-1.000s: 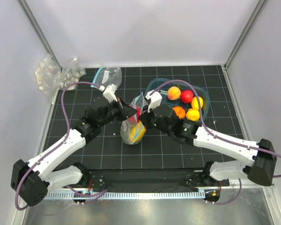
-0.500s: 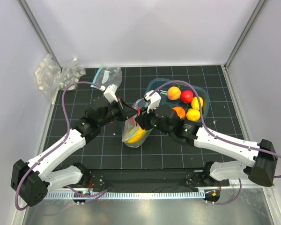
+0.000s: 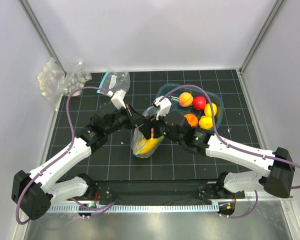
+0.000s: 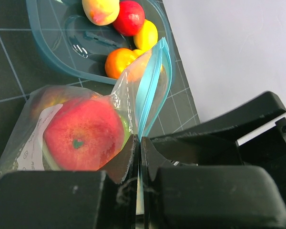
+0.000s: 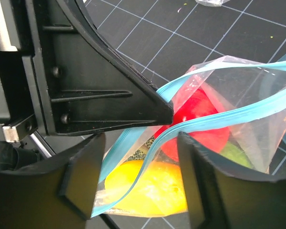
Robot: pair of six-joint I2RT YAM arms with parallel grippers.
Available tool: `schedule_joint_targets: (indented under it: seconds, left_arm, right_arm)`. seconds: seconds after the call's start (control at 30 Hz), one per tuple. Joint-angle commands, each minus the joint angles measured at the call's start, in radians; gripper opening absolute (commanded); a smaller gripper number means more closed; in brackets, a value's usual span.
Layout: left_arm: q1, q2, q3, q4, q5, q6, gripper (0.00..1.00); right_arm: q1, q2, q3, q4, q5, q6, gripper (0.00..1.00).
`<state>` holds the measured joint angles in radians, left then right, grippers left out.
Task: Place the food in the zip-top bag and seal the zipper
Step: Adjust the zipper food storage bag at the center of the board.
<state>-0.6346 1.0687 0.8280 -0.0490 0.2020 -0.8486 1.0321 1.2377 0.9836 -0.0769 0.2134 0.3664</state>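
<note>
My right gripper should pinch both teal zipper strips [image 5: 150, 152], as the zipper's near end gapes while my left gripper holds midway, so that my left gripper is freed for that end.
The zip-top bag [image 3: 147, 143] stands mid-mat with a red fruit [image 4: 83, 133], a long yellow fruit [image 5: 148, 188] and a green piece inside. Its teal zipper [image 4: 152, 86] gapes in two strips [image 5: 229, 117]. My left gripper [image 3: 139, 121] [image 4: 139, 140] is shut on one end of the zipper, holding the mouth up. My right gripper [image 3: 151, 131] [image 5: 140, 138] is open, its fingers [image 5: 86, 176] straddling the mouth strips without pinching them. More food lies in the teal tray [image 3: 162, 92]: a peach-coloured ball [image 3: 185, 99], a red one [image 3: 199, 103] and an orange one [image 3: 191, 120].
A second clear bag [image 3: 115, 82] lies at the mat's back left. Clear packs of white lumps [image 3: 57, 80] sit off the mat by the left wall. The tray [image 4: 52, 43] is just behind and right of the bag. White walls close in on three sides.
My right gripper has opened and let go of the bag's mouth, and it has moved slightly left over the bag. The bag has sagged a little. The left gripper still pinches the zipper.
</note>
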Motion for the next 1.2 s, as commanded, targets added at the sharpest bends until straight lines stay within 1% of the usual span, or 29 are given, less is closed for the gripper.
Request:
schedule_joint_targets:
  seconds: [0.0,0.17,0.27,0.37,0.4,0.43,0.47,0.5,0.57,0.63,0.67,0.7,0.77,0.8,0.87,0.9,0.93,1.0,1.07,1.17]
  left_arm:
    - [-0.004,-0.016,0.036,0.044,0.004,0.017,0.07]
    - [-0.004,-0.015,0.036,0.046,0.007,0.017,0.07]
    - [-0.004,-0.016,0.037,0.044,0.007,0.019,0.07]
    - [-0.004,-0.010,0.040,0.044,0.013,0.020,0.13]
    - [-0.004,-0.010,0.040,0.046,0.014,0.020,0.18]
    - [-0.002,-0.009,0.042,0.044,0.014,0.022,0.20]
    - [-0.004,-0.009,0.043,0.044,0.016,0.022,0.22]
    - [-0.004,-0.009,0.045,0.044,0.019,0.023,0.26]
    - [-0.004,-0.010,0.046,0.043,0.017,0.026,0.31]
    - [-0.004,-0.019,0.055,0.028,0.010,0.042,0.38]
    - [-0.004,-0.022,0.060,0.017,0.005,0.048,0.41]
    - [-0.004,-0.032,0.065,0.005,-0.004,0.054,0.47]
    - [-0.004,-0.058,0.066,-0.023,-0.035,0.074,0.55]
    - [-0.005,-0.067,0.063,-0.028,-0.044,0.075,0.64]
    - [-0.007,-0.091,0.056,-0.029,-0.050,0.085,0.71]
    - [-0.007,-0.099,0.054,-0.031,-0.047,0.089,0.78]
    - [-0.008,-0.104,0.054,-0.031,-0.047,0.095,0.81]
    - [-0.013,-0.114,0.057,-0.031,-0.021,0.126,0.89]
    - [-0.025,-0.119,0.057,-0.023,0.002,0.152,0.92]
    - [-0.054,-0.133,0.049,0.014,0.030,0.203,0.93]
  right_arm:
    - [0.006,0.009,0.024,0.057,-0.009,0.025,0.70]
    - [0.006,0.022,0.029,0.051,0.001,0.032,0.72]
    - [0.008,0.023,0.035,0.040,0.027,0.035,0.66]
    - [0.008,0.029,0.046,0.011,0.063,0.045,0.55]
    - [0.008,0.032,0.047,0.003,0.070,0.043,0.47]
    - [0.006,0.035,0.050,0.000,0.072,0.046,0.43]
    - [0.008,0.037,0.052,-0.006,0.081,0.048,0.36]
    - [0.008,0.039,0.053,-0.011,0.087,0.051,0.32]
    - [0.008,0.046,0.061,-0.021,0.101,0.055,0.26]
    - [0.008,0.055,0.078,-0.049,0.124,0.058,0.17]
    - [0.008,0.057,0.082,-0.063,0.129,0.060,0.10]
    - [0.008,0.057,0.084,-0.067,0.145,0.062,0.08]
    - [0.008,0.049,0.087,-0.078,0.164,0.071,0.01]
    - [0.008,0.043,0.084,-0.080,0.179,0.077,0.01]
    - [0.008,0.028,0.079,-0.093,0.233,0.091,0.01]
    - [0.008,0.007,0.075,-0.103,0.260,0.098,0.01]
    - [0.006,-0.006,0.069,-0.109,0.323,0.109,0.01]
    - [0.008,-0.049,0.058,-0.123,0.378,0.132,0.01]
    - [0.006,-0.073,0.047,-0.138,0.447,0.146,0.01]
    - [0.008,-0.110,0.049,-0.167,0.509,0.169,0.01]
